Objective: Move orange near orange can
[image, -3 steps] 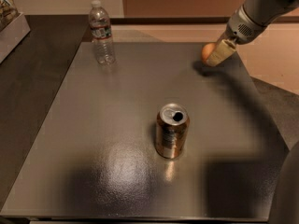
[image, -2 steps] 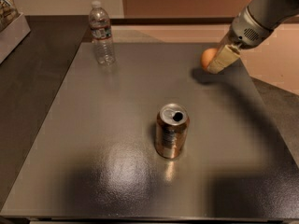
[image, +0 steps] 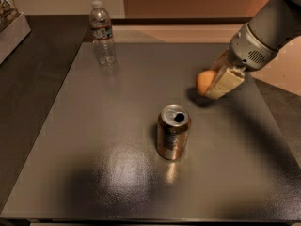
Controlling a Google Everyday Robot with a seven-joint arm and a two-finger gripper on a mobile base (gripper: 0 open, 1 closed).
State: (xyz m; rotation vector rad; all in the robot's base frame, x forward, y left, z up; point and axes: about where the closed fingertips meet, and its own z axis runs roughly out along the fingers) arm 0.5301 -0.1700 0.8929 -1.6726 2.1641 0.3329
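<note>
I should set the orange on the table (image: 196, 117) beside the orange can, on its side facing my gripper. The orange is now held low over the table.
The orange (image: 204, 81) is a small round fruit held in my gripper (image: 214, 84), low over the table, to the right of and behind the can. The gripper's pale fingers (image: 226, 81) are shut on the orange, and the arm reaches in from the upper right. The orange can (image: 173, 132) stands upright near the middle of the dark table (image: 94, 164); its silver top with the open pull-tab hole faces up. A gap of about one can width lies between the orange and the can.
A clear plastic water bottle (image: 103, 33) stands upright at the table's far left. A box-like object (image: 10, 25) sits off the table at the upper left. The table's right edge runs close under the arm.
The gripper has carried the orange from the far right of the table toward the front and left, closer to the can. The can and bottle have not moved.
</note>
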